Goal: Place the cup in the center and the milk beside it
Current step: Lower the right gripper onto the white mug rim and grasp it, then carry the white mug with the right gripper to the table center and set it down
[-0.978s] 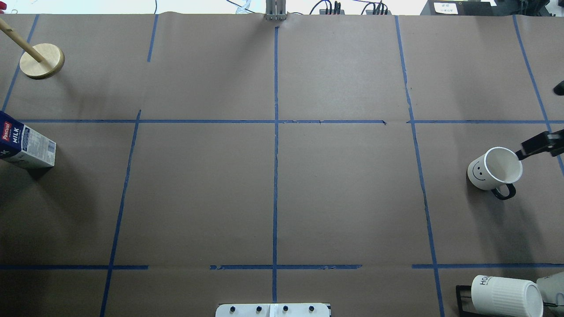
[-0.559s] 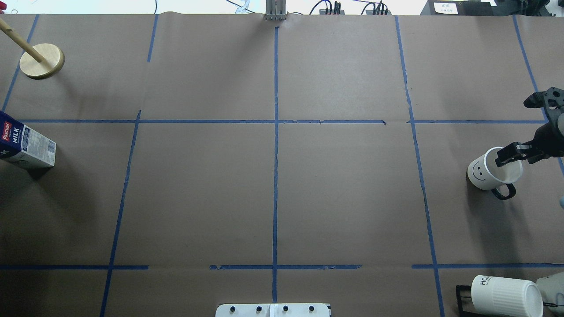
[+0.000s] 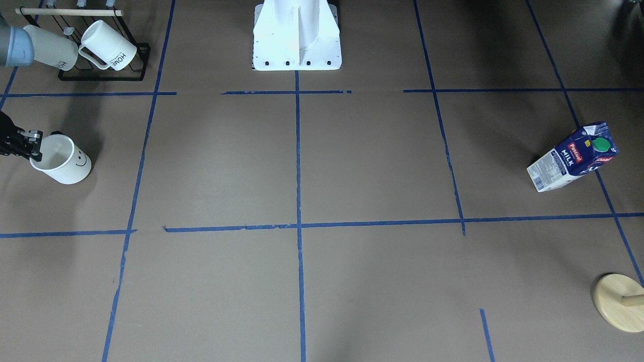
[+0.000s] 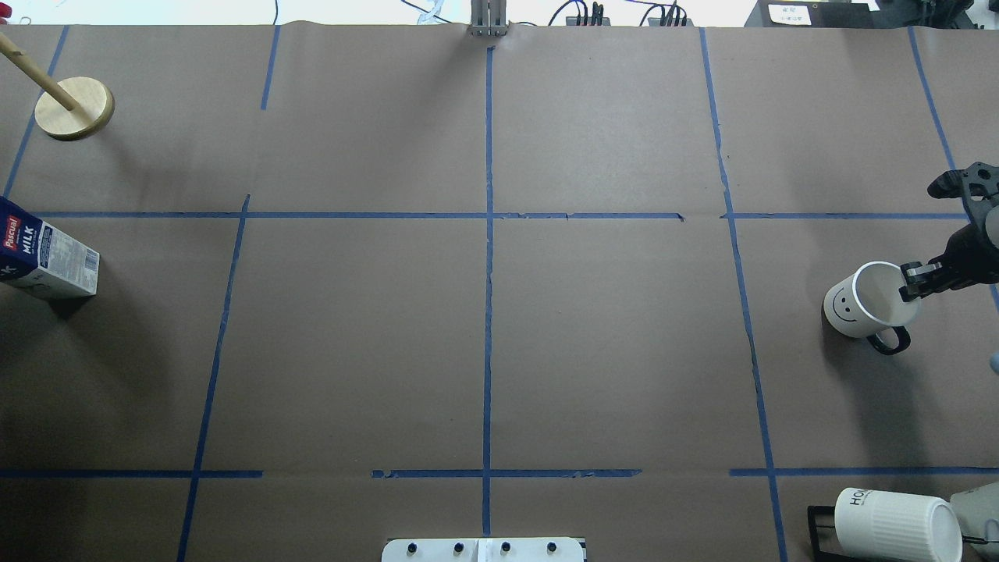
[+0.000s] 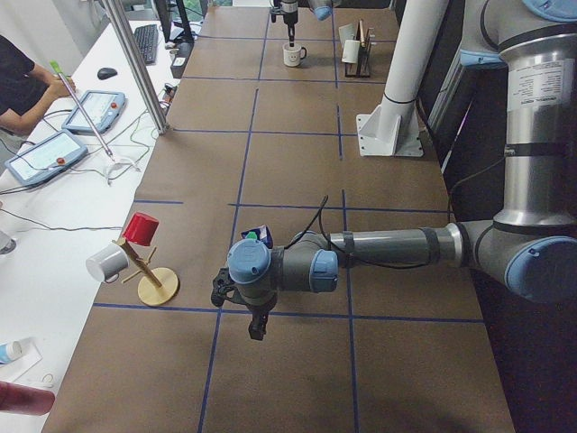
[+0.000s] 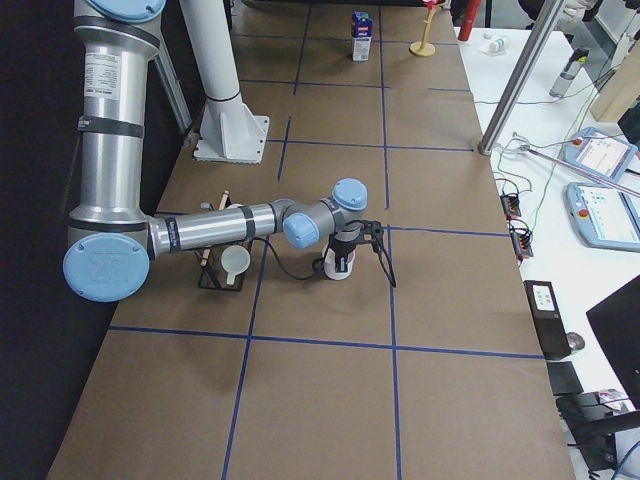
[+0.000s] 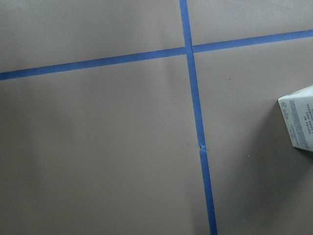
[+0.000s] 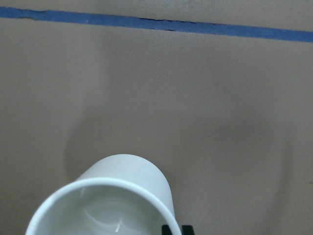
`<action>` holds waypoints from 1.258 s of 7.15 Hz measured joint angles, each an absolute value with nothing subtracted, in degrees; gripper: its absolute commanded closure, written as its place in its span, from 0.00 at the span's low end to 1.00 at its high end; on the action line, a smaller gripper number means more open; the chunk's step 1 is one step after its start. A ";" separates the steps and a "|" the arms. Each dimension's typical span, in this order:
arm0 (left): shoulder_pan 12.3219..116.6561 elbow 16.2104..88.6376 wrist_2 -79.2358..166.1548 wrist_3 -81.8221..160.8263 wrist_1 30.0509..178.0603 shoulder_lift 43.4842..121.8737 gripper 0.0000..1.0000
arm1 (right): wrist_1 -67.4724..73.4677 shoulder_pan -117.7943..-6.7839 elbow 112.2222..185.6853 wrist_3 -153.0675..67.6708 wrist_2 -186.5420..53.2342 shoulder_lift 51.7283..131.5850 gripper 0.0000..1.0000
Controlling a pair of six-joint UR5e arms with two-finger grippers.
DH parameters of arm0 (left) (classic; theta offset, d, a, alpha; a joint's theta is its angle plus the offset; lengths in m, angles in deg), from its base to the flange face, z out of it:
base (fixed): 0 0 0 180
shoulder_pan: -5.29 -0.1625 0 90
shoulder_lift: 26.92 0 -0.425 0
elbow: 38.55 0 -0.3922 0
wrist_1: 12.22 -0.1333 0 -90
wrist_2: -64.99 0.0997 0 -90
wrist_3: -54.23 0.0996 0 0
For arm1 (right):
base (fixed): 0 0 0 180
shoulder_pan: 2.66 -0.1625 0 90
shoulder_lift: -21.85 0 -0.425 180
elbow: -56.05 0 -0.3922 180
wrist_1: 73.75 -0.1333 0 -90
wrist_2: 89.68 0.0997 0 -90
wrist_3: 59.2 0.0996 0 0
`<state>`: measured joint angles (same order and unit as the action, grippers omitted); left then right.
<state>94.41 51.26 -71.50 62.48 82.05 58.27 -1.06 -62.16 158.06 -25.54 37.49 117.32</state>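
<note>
Next, my right gripper sets the white smiley cup beside the center tape crossing, toward the white robot base (image 3: 293, 211).
The white smiley cup (image 4: 858, 308) stands upright at the table's right side, also in the front view (image 3: 63, 163) and right wrist view (image 8: 115, 196). My right gripper (image 4: 910, 282) is down at its right rim, jaws pinched on the rim wall, handle beside it. The blue milk carton (image 4: 48, 261) stands at the far left edge, also in the front view (image 3: 571, 158) and left wrist view (image 7: 299, 120). My left gripper (image 5: 257, 327) hangs beside the carton; I cannot tell if it is open. The center tape crossing (image 4: 488, 215) is bare.
A black rack with ribbed HOME mugs (image 4: 897, 523) sits at the near right corner. A wooden peg stand (image 4: 74, 108) is at the far left corner. The white robot base (image 3: 297, 35) is at the near middle edge.
My right gripper came in from the right over the cup's rim and its fingers drew together on the rim. The cup shifted slightly to the left.
</note>
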 measured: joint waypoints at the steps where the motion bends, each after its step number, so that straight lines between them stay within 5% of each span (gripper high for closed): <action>1: 94.41 51.27 -71.50 62.51 82.07 58.26 0.00 | -0.89 -62.16 159.48 -25.46 37.61 116.96 1.00; 4: 94.41 51.31 -71.50 62.63 82.69 58.25 0.00 | -0.09 -54.04 163.76 -6.48 38.68 102.35 1.00; 9: 94.41 51.38 -71.58 62.62 83.99 58.32 0.00 | 1.39 -41.42 145.11 20.19 29.21 72.98 0.99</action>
<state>94.41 51.38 -71.58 62.62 83.99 58.32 1.39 -41.42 145.11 20.19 29.21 72.98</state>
